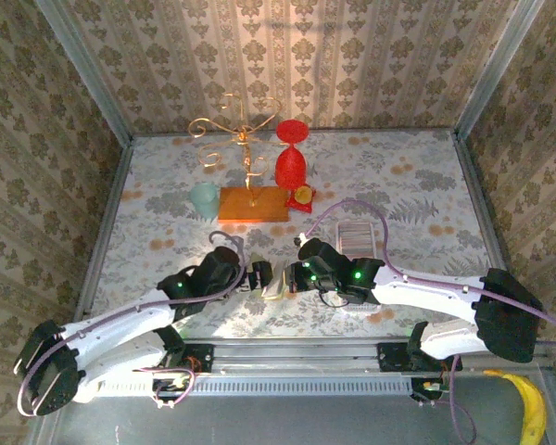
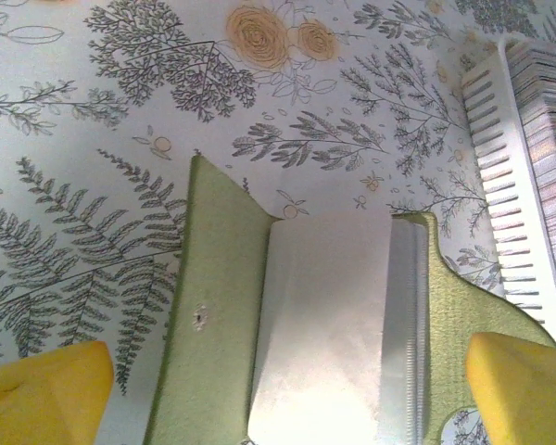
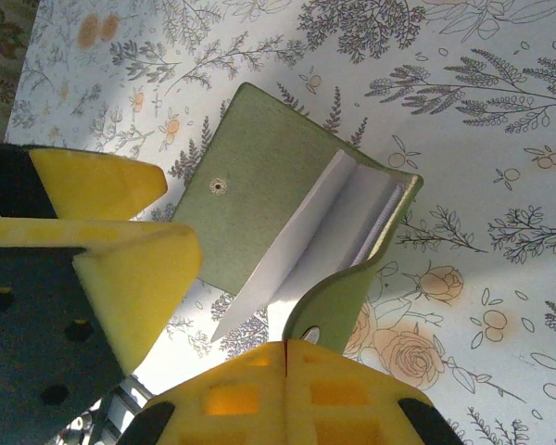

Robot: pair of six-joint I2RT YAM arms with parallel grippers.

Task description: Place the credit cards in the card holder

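The fingers of the robot's left gripper are on either side of both the cover and the snap flap, so that gripper should shift over and pinch only the cover's free edge (image 2: 178, 306).
An olive-green card holder (image 2: 218, 315) lies open on the flowered table, between the two arms (image 1: 275, 290). Whitish plastic sleeves stand fanned open inside it. My left gripper (image 2: 278, 399) is open. Its yellow fingers (image 2: 37, 394) stand wide on either side of the sleeves and holder, apart from both. My right gripper (image 3: 287, 357) is shut on the holder's snap flap (image 3: 338, 306) and holds it up. Cards fill a white slotted rack (image 2: 537, 139) to the right.
The card rack (image 1: 357, 239) sits just beyond the right gripper. Further back are a gold wire stand on a wooden base (image 1: 252, 204), a red goblet (image 1: 291, 158) and a pale teal cup (image 1: 204, 198). A banana (image 1: 533, 408) lies off the table's near right corner.
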